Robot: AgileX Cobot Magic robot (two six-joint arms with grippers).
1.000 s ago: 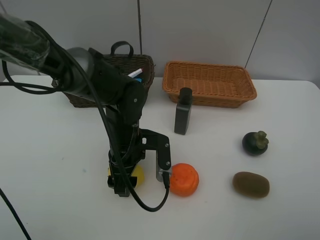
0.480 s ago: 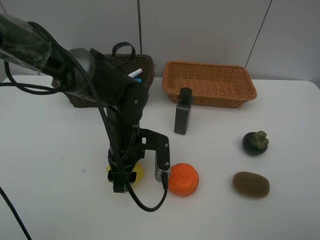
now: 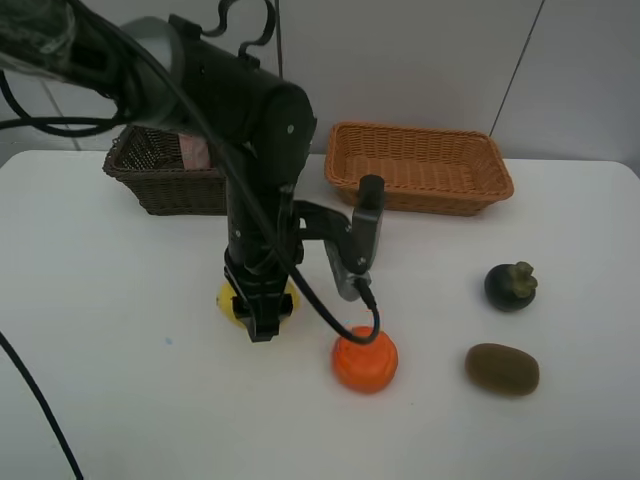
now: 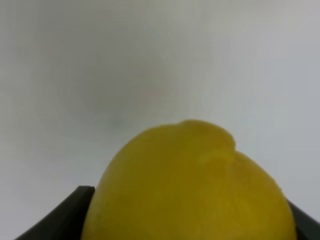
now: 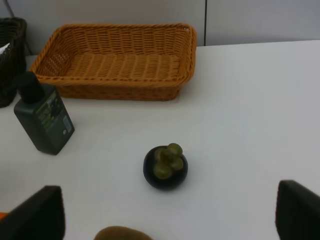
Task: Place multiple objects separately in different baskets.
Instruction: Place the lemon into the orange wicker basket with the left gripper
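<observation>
My left gripper will let go of the yellow lemon in the empty tan basket (image 3: pixel 426 150), close to the middle of the back side of the basket.
My left gripper (image 3: pixel 258 308) is shut on the yellow lemon (image 3: pixel 229 300) and holds it above the table; the lemon fills the lower middle of the left wrist view (image 4: pixel 190 190). The orange (image 3: pixel 365 360) lies just right of it. The dark rectangular bottle (image 3: pixel 368 232) stands behind, partly hidden by the arm. The mangosteen (image 3: pixel 511 285) and the kiwi (image 3: pixel 502 368) lie at the right. The dark brown basket (image 3: pixel 160 180) holds a pink item (image 3: pixel 195 150). The tan basket (image 3: pixel 420 168) is empty. My right gripper (image 5: pixel 169 200) is open, near the mangosteen (image 5: pixel 165 166) and the kiwi (image 5: pixel 122 233).
The right wrist view also shows the bottle (image 5: pixel 44 117), the tan basket (image 5: pixel 117 62) and a corner of the dark basket (image 5: pixel 12 40). A black cable (image 3: pixel 340 325) loops from the left arm down to the orange. The right gripper is outside the exterior view.
My left gripper has risen with the lemon and carried it back from the table's front, away from the orange. The other objects have not moved.
</observation>
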